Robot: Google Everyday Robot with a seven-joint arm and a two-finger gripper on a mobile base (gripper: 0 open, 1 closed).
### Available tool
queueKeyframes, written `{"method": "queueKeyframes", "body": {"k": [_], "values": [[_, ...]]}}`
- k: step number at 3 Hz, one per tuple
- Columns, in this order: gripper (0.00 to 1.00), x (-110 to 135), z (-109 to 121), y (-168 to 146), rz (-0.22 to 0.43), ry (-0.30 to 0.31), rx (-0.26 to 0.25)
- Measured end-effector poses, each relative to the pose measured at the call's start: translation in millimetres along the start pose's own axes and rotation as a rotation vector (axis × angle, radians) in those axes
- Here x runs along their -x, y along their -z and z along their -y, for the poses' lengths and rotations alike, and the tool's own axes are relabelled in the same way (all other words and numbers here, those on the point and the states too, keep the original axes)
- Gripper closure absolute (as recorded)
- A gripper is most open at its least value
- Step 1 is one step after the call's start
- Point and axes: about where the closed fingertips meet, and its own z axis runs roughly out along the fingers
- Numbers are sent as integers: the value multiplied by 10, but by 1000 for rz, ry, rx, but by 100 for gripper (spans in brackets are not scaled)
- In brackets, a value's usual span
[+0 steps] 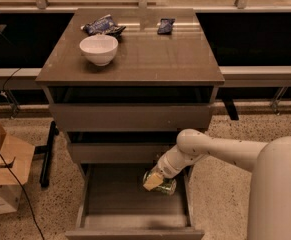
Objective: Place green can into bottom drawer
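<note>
My gripper is going to let go of the green can on the bottom drawer's inside (143, 216), and I will do so near the middle of that drawer's front panel.
The bottom drawer (115, 204) is pulled out at the foot of the cabinet, its tray open to view. My gripper (155, 180) reaches out over the drawer's right side from the white arm on the right. It is shut on the green can (164, 185), which it holds on its side. I cannot tell whether the can rests on the drawer floor.
On the cabinet top stand a white bowl (99, 49) and two blue snack packets (102, 26) (165, 25). The two upper drawers (130, 116) are pushed in. A cardboard box (2, 176) sits on the floor at the left.
</note>
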Motion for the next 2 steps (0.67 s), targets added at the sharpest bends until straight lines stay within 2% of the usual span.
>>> {"method": "queueKeyframes", "body": {"k": [2], "values": [[100, -148, 183, -656, -19, -73, 44]]}}
